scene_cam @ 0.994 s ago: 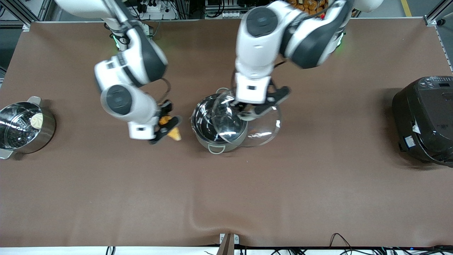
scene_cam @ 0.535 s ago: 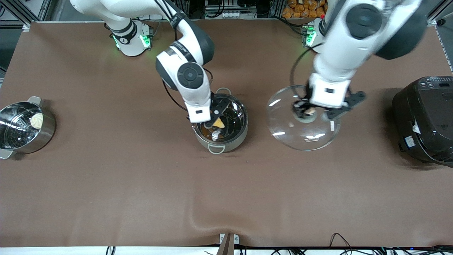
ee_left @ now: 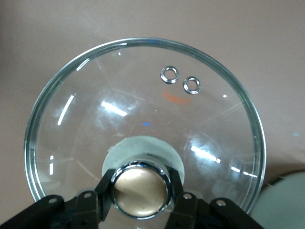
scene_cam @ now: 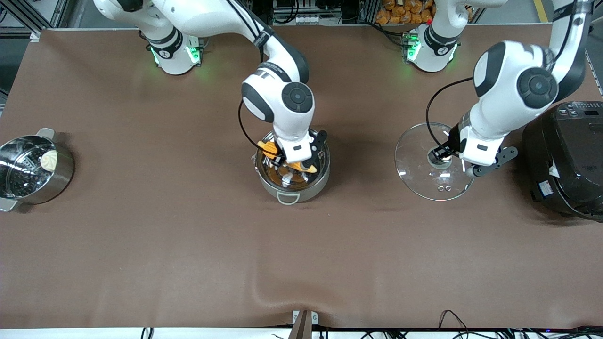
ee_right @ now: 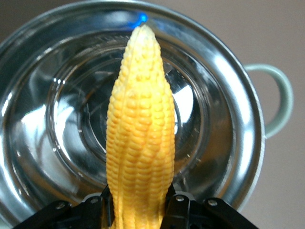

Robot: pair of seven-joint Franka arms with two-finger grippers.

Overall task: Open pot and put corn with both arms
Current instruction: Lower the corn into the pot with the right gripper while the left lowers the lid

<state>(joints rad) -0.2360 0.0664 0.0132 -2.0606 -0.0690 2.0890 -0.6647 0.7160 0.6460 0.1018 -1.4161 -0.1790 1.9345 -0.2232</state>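
Observation:
Next, my left gripper lets go of the glass lid on the brown cloth about halfway [scene_cam: 422, 174] between the pot and the rice cooker.
The shiny steel pot [scene_cam: 304, 190] stands open at mid-table, its bare inside [ee_right: 224, 109] showing in the right wrist view. My right gripper [scene_cam: 293, 159] hangs over the pot's mouth, shut on the middle of the yellow-orange corn [scene_cam: 271, 149]. The corn [ee_right: 140, 129] points across the pot's opening. My left gripper [scene_cam: 444, 156] is shut on the copper knob [ee_left: 139, 188] of the glass lid [scene_cam: 419, 175]. The lid [ee_left: 143, 95] is low over the brown cloth between the pot and the rice cooker. Whether it touches the cloth I cannot tell.
A large black rice cooker [scene_cam: 565, 160] stands at the left arm's end, close beside the left gripper. A steel steamer pot with a white bun [scene_cam: 33, 169] stands at the right arm's end. A fold in the cloth [scene_cam: 264, 287] runs near the front edge.
The right arm carried the corn from beside the pot to over its mouth. The left arm took the lid off the pot and moved it toward the rice cooker.

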